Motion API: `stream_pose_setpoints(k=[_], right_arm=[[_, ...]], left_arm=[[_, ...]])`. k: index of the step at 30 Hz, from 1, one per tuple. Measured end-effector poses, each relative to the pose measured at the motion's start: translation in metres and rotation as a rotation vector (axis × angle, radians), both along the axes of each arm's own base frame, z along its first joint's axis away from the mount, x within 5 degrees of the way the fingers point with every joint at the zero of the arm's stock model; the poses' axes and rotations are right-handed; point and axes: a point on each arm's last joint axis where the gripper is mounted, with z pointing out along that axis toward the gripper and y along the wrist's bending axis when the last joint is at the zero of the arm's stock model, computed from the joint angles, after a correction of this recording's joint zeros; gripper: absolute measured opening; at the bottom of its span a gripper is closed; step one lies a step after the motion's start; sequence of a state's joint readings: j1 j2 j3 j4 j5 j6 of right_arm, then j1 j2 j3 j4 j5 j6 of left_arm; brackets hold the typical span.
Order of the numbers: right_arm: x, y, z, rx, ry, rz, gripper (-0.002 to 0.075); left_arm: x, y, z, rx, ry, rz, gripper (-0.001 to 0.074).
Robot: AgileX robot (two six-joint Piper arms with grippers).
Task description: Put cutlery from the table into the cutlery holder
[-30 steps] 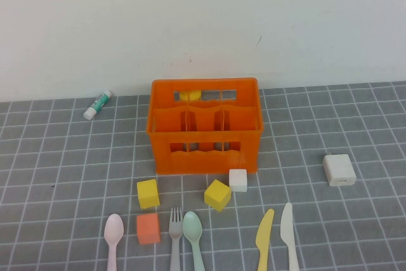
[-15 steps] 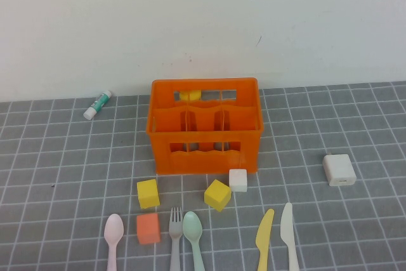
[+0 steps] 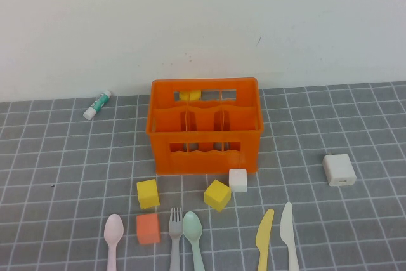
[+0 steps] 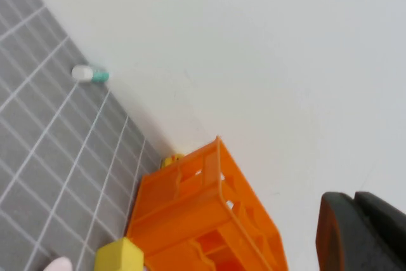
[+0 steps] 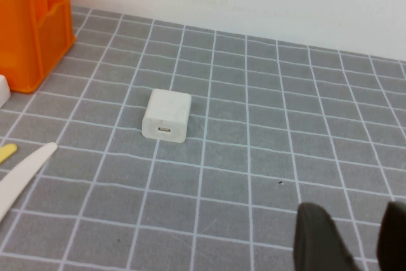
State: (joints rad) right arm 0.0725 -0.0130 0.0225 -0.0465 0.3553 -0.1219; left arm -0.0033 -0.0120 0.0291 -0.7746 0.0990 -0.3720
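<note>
Next, I close my left gripper on the pink spoon at the top of its handle (image 3: 113, 249), just under the spoon's bowl.
The orange cutlery holder (image 3: 205, 134) stands at mid-table. In front of it, along the near edge, lie a pink spoon (image 3: 113, 233), a grey fork (image 3: 176, 236), a mint spoon (image 3: 193, 233), a yellow knife (image 3: 264, 242) and a white knife (image 3: 289, 233). Neither gripper shows in the high view. My left gripper (image 4: 355, 204) is shut and empty, raised off the table on the holder's (image 4: 203, 220) left side. Over bare table to the right, my right gripper (image 5: 361, 242) is open with nothing in it, well away from the white knife (image 5: 22, 179).
Two yellow cubes (image 3: 148, 193) (image 3: 217, 195), an orange cube (image 3: 148, 228) and a white cube (image 3: 238, 179) sit between the holder and the cutlery. A white USB charger (image 3: 339, 169) lies to the right. A glue stick (image 3: 97, 105) rests by the back wall at left.
</note>
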Motion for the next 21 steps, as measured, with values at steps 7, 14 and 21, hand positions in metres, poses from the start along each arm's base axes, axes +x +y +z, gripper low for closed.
stream_pose_setpoints(k=[7,14,21], right_arm=[[0.000,0.000,0.000,0.000,0.000,0.000,0.0216],[0.000,0.000,0.000,0.000,0.000,0.000,0.0216],[0.000,0.000,0.000,0.000,0.000,0.000,0.0216]], left_arm=[[0.000,0.001,0.002,-0.008,-0.018,0.011,-0.0001],[-0.005,-0.014,0.041,0.357,0.038,-0.183,-0.0001],[0.015,-0.014,0.088,0.862,0.349,-0.416,-0.0001]])
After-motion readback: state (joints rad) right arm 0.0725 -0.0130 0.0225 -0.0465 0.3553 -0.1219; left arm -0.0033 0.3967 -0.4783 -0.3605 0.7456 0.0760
